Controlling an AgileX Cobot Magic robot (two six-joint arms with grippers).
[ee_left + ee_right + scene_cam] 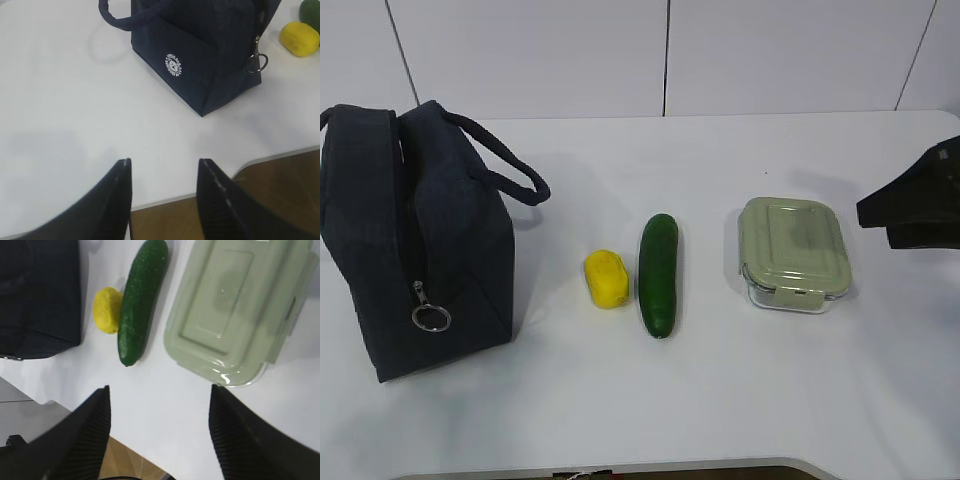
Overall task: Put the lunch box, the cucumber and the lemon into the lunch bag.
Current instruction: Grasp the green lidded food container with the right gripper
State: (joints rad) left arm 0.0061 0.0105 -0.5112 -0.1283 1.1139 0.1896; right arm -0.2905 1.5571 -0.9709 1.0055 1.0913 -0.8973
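Note:
The lunch box is next for my right gripper, which should go to it and close on its lid's edge (pixel 838 257) (pixel 283 322), on the lunch box's side away from the cucumber.
The navy lunch bag (pixel 420 240) stands at the table's left, its zipper's ring pull (pixel 431 317) hanging on the near end. To its right lie the yellow lemon (pixel 606 278), the dark green cucumber (pixel 658 273) and the lunch box (pixel 790 250) with its sage-green lid. My right gripper (pixel 160 390) is open above bare table, just short of the lunch box (pixel 235 305) and the cucumber (pixel 140 300), with nothing between its fingers. My left gripper (pixel 164 165) is open over the table's front edge, well short of the lunch bag (pixel 200 55).
The right arm's dark body (pixel 920 200) enters at the right edge of the exterior view, beside the lunch box. The table's front edge (pixel 270 160) and the brown floor below show in both wrist views. A white wall stands behind the table.

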